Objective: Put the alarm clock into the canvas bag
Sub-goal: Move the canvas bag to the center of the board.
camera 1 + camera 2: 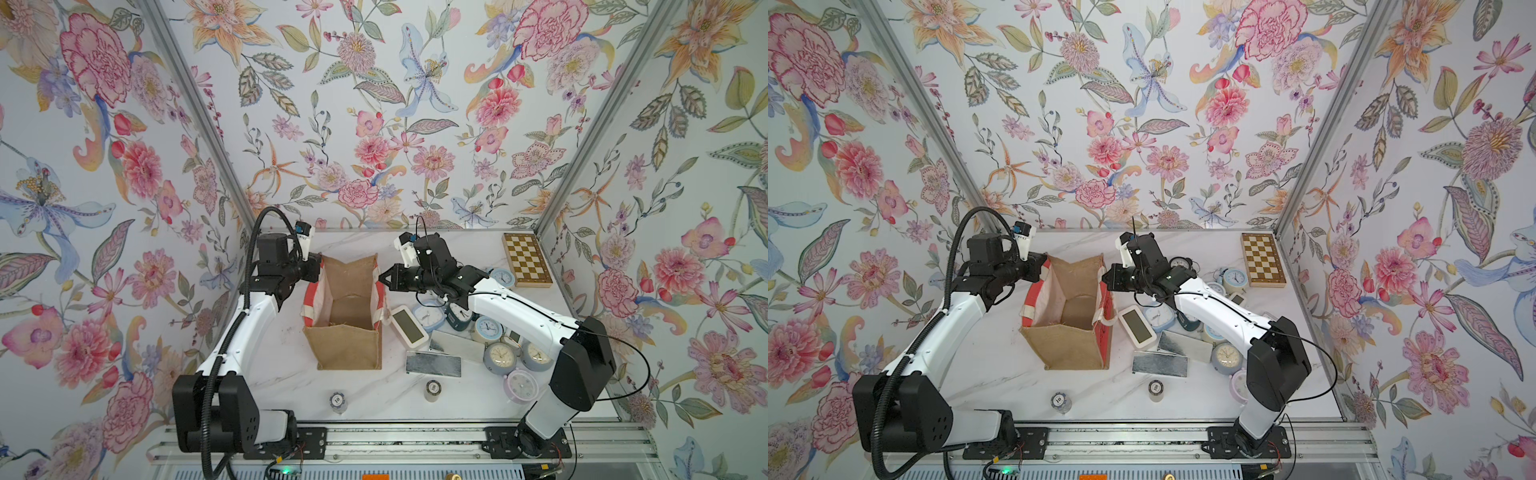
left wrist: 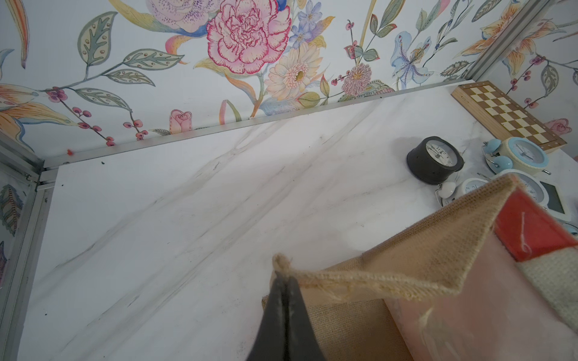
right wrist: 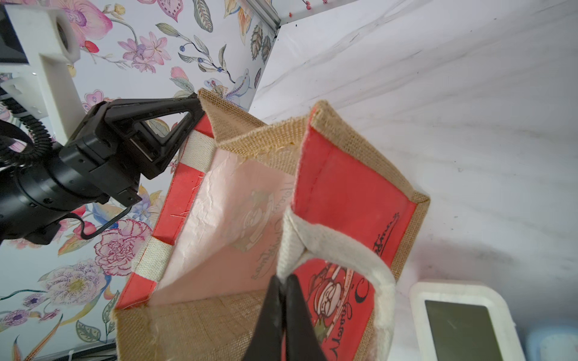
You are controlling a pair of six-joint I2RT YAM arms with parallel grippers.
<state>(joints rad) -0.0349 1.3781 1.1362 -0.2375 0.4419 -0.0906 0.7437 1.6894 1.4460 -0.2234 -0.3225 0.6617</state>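
The burlap rim sags as my left gripper pinches the bag's far corner, so it should take the bag side's whitish band [image 3: 197,150] to hold the bag open.
The canvas bag [image 1: 349,349] [image 1: 1075,349] stands upright with its mouth open in the middle of the table. My left gripper [image 1: 319,266] [image 2: 283,275] is shut on the burlap rim at the bag's far left corner [image 2: 438,247]. My right gripper [image 1: 381,279] [image 3: 283,279] is shut on the right rim, where the whitish handle [image 3: 369,250] joins the red side. Several alarm clocks lie in a heap to the right of the bag: a white digital one [image 1: 409,326], a black round one [image 2: 434,159], a grey one [image 1: 500,356]. Neither gripper touches a clock.
A wooden chessboard box [image 1: 527,259] lies at the back right. Two metal plates [image 1: 433,365] lie in front of the clock heap. Two short cylinders [image 1: 338,402] [image 1: 433,390] stand near the front edge. My right forearm crosses above the clocks.
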